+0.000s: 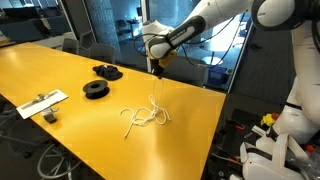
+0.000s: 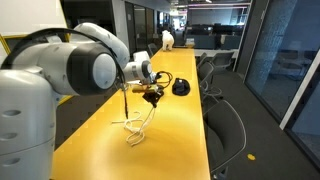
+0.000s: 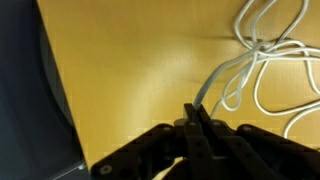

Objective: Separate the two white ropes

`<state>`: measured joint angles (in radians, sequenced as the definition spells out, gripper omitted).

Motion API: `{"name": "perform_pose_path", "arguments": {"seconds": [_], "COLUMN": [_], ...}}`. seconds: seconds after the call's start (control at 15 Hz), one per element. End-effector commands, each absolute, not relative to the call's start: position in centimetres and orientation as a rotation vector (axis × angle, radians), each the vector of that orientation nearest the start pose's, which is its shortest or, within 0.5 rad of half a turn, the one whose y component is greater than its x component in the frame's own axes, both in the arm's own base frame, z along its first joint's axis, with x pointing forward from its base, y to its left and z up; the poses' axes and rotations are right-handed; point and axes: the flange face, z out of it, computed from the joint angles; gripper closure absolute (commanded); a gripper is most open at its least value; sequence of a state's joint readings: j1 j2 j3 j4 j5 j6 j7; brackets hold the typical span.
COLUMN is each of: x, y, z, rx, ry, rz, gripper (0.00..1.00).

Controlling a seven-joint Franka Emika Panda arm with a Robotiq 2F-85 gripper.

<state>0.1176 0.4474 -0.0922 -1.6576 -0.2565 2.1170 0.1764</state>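
Note:
The gripper should release the white rope on the bare yellow table (image 1: pixel 206 101) near the table's corner, away from the tangle.
Two white ropes (image 1: pixel 146 117) lie tangled in loops on the yellow table (image 1: pixel 60 70); they also show in the other exterior view as the white ropes (image 2: pixel 137 127). My gripper (image 1: pixel 156 70) hangs above the tangle, shut on a strand of white rope that runs up from the pile to its fingertips. In the wrist view the gripper (image 3: pixel 197 112) pinches that strand (image 3: pixel 213 88), and the remaining loops (image 3: pixel 268 60) rest on the table beyond. I cannot tell which of the two ropes the held strand belongs to.
One black round spool sits further along the table. A flat white strip with dark objects (image 1: pixel 40 102) lies near the table's near-left edge. Office chairs (image 2: pixel 225 120) stand beside the table.

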Motion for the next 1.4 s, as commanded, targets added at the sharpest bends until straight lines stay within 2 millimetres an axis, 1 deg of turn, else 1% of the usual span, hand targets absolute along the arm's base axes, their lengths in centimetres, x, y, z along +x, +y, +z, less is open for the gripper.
{"name": "perform_pose_path", "arguments": {"seconds": [0.0, 0.13, 0.2, 0.33, 0.47, 0.6, 0.73, 0.87, 1.07, 1.2, 1.33], "x": [64.2, 63.2, 62.7, 61.6, 60.7, 59.8, 58.9, 58.0, 57.0, 56.3, 55.4], "y": [1.6, 2.2, 2.5, 3.2, 3.5, 2.9, 1.9, 0.4, -1.4, -2.3, -2.7], "z": [44.3, 48.6, 50.5, 53.5, 55.2, 56.2, 56.4, 55.1, 52.0, 49.6, 48.2], "rx": [-3.466, -3.489, -3.499, -3.513, -3.527, -3.556, -3.616, -3.658, -3.653, -3.614, -3.556], "ry": [0.174, 0.253, 0.291, 0.362, 0.422, 0.533, 0.691, 0.759, 0.680, 0.558, 0.449], "rz": [-0.152, -0.215, -0.242, -0.298, -0.342, -0.359, -0.309, -0.163, 0.061, 0.179, 0.253], "gripper": [0.98, 0.98, 0.98, 0.98, 0.98, 0.98, 0.98, 0.98, 0.98, 0.98, 0.98]}}
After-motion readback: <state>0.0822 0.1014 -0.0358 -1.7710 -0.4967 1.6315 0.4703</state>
